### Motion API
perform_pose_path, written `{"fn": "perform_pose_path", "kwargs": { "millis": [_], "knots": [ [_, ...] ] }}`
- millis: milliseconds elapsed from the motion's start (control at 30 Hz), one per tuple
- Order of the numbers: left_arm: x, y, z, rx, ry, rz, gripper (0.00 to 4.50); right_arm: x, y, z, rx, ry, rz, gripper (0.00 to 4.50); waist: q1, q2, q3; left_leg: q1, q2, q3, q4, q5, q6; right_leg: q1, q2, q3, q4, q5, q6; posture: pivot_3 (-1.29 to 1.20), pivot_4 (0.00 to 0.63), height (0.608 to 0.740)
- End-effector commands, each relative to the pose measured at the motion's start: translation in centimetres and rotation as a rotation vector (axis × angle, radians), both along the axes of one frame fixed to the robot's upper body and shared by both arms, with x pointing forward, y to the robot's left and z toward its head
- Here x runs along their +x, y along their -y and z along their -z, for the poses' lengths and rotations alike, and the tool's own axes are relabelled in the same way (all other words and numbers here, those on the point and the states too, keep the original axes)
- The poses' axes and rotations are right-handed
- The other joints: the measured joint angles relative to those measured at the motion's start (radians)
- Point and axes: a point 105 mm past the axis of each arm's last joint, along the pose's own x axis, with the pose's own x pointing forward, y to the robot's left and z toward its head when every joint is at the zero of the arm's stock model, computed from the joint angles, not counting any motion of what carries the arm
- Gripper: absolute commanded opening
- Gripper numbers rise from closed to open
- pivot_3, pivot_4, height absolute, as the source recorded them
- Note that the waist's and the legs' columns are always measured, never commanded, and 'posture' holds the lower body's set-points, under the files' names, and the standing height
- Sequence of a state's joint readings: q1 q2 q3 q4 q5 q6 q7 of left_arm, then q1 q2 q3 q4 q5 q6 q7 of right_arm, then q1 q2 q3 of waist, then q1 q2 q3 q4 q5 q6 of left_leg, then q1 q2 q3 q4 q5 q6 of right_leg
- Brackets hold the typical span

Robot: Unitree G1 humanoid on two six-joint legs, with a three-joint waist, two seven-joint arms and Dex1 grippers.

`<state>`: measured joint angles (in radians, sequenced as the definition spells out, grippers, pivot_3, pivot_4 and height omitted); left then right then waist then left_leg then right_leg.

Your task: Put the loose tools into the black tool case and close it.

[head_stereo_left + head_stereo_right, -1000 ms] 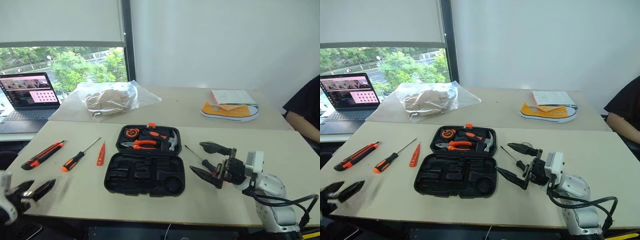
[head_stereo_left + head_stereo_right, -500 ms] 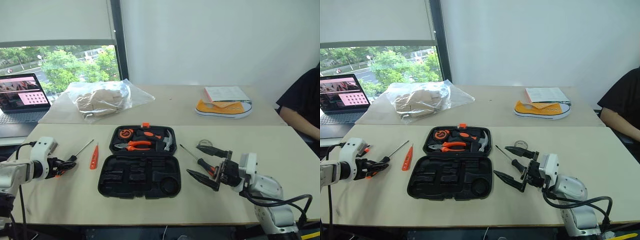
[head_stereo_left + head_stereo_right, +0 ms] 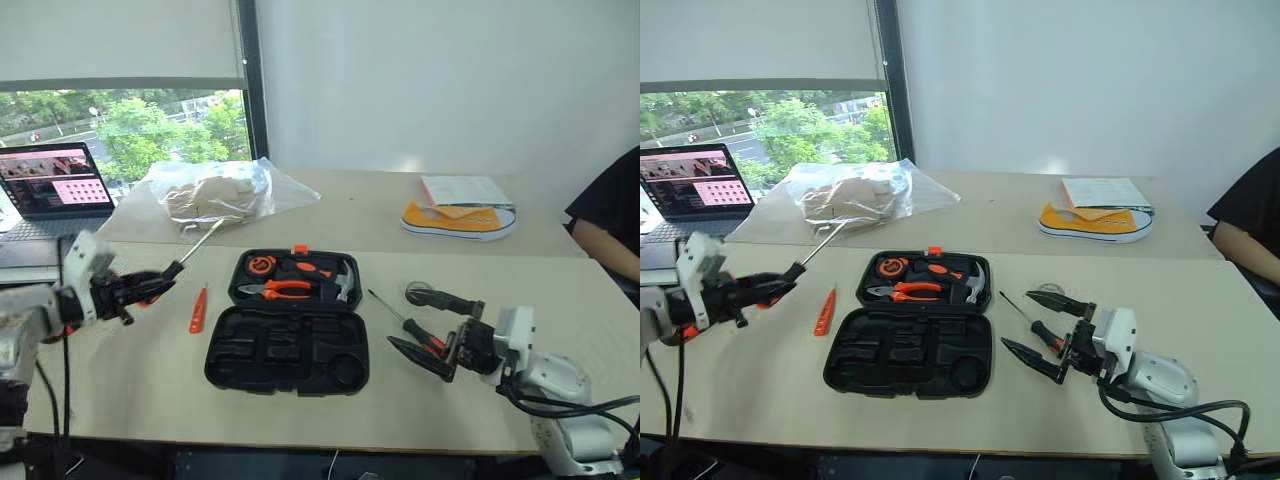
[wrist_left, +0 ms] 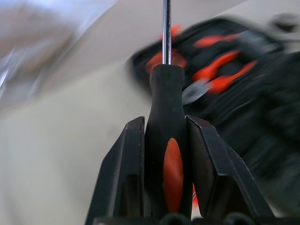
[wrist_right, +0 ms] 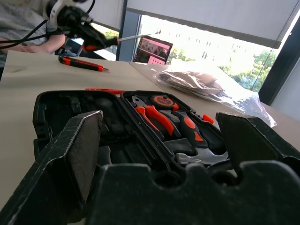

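My left gripper is holding the slim screwdriver. Next, I release it with that gripper in the near half of the black tool case (image 3: 279, 317) (image 4: 247, 99), along the hinge.
My left gripper (image 3: 140, 290) is shut on the orange-and-black handle of a slim screwdriver (image 4: 167, 154). It holds the tool in the air left of the black tool case (image 3: 216, 350), with the shaft slanting up and right. The case lies open, with pliers (image 3: 285, 289) and a hammer (image 3: 345, 284) in its far half. A small orange pen-like tool (image 3: 199, 310) lies left of the case. My right gripper (image 3: 424, 328) stands open just right of the case, its fingers either side of a second screwdriver (image 3: 405, 321) on the table. The utility knife (image 5: 79, 63) lies left of the case, near my left arm.
A laptop (image 3: 50, 180) sits at the far left. A plastic bag (image 3: 215, 195) lies behind the case. A yellow shoe with papers on it (image 3: 460, 220) rests at the back right. A person's dark sleeve (image 3: 612, 215) shows at the right edge.
My left gripper has closed on the screwdriver, lifted it off the table and carried it up and right towards the case. The right gripper has stayed open in place.
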<state>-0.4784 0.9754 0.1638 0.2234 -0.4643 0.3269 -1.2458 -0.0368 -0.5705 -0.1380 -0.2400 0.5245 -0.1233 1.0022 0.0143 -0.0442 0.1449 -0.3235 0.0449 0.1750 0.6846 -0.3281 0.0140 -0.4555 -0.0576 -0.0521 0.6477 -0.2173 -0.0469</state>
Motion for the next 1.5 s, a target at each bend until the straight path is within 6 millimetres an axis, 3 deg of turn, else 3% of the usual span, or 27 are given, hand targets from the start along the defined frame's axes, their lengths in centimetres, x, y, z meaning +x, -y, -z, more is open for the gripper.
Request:
{"fn": "perform_pose_path", "kwargs": {
  "millis": [33,167,233,533,733,1133,1200,1333,1500],
  "knots": [
    [-0.2,5.7,1.7,0.300,0.028,0.311,0.84,-0.6,0.8,-0.7,-0.016,0.036,0.012,4.50,0.004,0.000,0.000,0.000,-0.001,0.000,0.000,0.000,0.000,0.001,0.000,0.000,0.000,0.000,0.000,0.00,0.150,0.740],
    [0.9,8.8,4.0,0.465,0.010,0.432,0.84,-0.7,0.8,-0.7,-0.010,0.040,0.025,4.50,-0.010,0.000,0.000,0.001,-0.001,-0.004,0.001,0.000,0.000,0.003,0.003,0.007,0.000,0.000,0.001,0.00,0.150,0.740],
    [1.3,9.4,4.8,0.531,0.001,0.464,0.84,-0.8,0.7,-0.7,-0.007,0.043,0.028,4.50,-0.014,0.000,0.000,0.001,-0.001,-0.007,0.002,0.000,0.000,0.005,0.004,0.011,0.000,0.000,0.001,0.00,0.150,0.740],
    [3.6,8.4,6.3,0.629,-0.005,0.366,0.84,-1.5,0.6,-0.2,0.008,0.040,0.053,4.50,-0.024,0.000,0.000,0.002,0.003,-0.008,0.003,-0.001,0.003,0.004,0.005,0.011,0.000,0.000,0.002,0.00,0.150,0.740],
    [2.9,7.8,7.1,0.657,-0.064,0.374,0.84,-1.8,0.6,0.0,0.011,0.035,0.057,4.50,-0.018,0.001,0.000,-0.001,0.002,-0.008,0.010,-0.003,0.007,0.004,0.004,0.011,0.000,0.001,0.004,0.00,0.150,0.740],
    [2.6,9.2,8.3,0.614,-0.099,0.359,0.84,-1.6,0.5,0.0,0.010,0.032,0.042,4.50,-0.009,0.001,0.000,-0.001,0.002,-0.008,0.011,-0.004,0.008,0.004,0.004,0.011,0.000,0.001,0.005,0.00,0.150,0.740],
    [2.6,9.4,8.0,0.597,-0.076,0.358,1.86,-1.6,0.4,0.0,0.011,0.031,0.039,4.50,-0.009,0.001,0.000,-0.001,0.002,-0.007,0.011,-0.004,0.008,0.004,0.004,0.011,0.000,0.001,0.005,0.00,0.150,0.740],
    [2.8,10.2,6.1,0.491,0.030,0.358,3.21,-1.6,0.3,0.1,0.012,0.028,0.032,4.50,-0.003,0.001,0.001,0.000,0.002,-0.008,0.011,-0.004,0.008,0.005,0.004,0.011,0.000,0.001,0.005,0.00,0.150,0.740],
    [2.5,10.1,4.2,0.401,0.137,0.378,3.21,-1.4,0.1,0.3,0.014,0.017,0.016,4.50,-0.001,0.001,0.001,-0.002,0.002,-0.009,0.013,-0.004,0.009,0.005,0.002,0.010,0.000,0.002,0.005,0.00,0.150,0.740]
  ]
}}
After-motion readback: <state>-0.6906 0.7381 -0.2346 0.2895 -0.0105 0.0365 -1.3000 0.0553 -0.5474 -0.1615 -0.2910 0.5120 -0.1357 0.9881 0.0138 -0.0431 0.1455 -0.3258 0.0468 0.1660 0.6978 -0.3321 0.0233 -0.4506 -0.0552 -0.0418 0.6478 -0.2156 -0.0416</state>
